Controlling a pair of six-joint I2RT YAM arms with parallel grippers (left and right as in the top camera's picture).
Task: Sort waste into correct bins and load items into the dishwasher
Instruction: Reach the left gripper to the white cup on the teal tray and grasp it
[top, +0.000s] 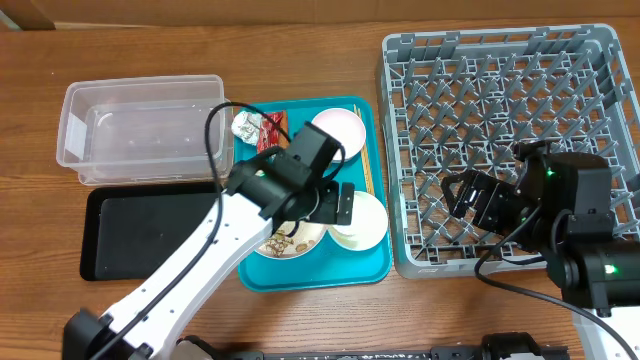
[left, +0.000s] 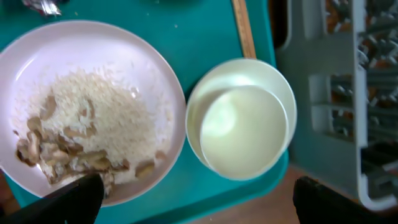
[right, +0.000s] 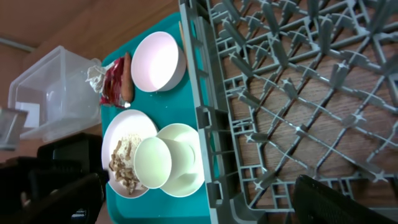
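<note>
Next, my left gripper goes to the white cup inside the white bowl and grabs the cup's rim (top: 336, 223) (left: 202, 134) beside the plate.
On the teal tray (top: 310, 270) a white plate (left: 93, 68) holds rice and mushroom scraps (left: 81, 149). Beside it a white cup (left: 242, 127) sits inside a white bowl (left: 283, 87). A chopstick (left: 244, 28) lies behind them. A pale pink bowl (right: 158, 61), a sausage piece (right: 127, 78), a red wrapper (right: 112, 87) and a silvery wrapper (right: 94, 73) lie at the tray's far end. My left gripper (left: 199, 205) is open and empty above the plate and bowl. My right gripper (right: 199, 208) is open and empty over the grey rack's (top: 510, 130) front left corner.
The clear tub (top: 140, 130) stands empty at the back left, and the flat black tray (top: 140, 235) lies in front of it. The rack's wall (left: 348, 93) stands close to the right of the white bowl. Bare wooden table runs along the front edge.
</note>
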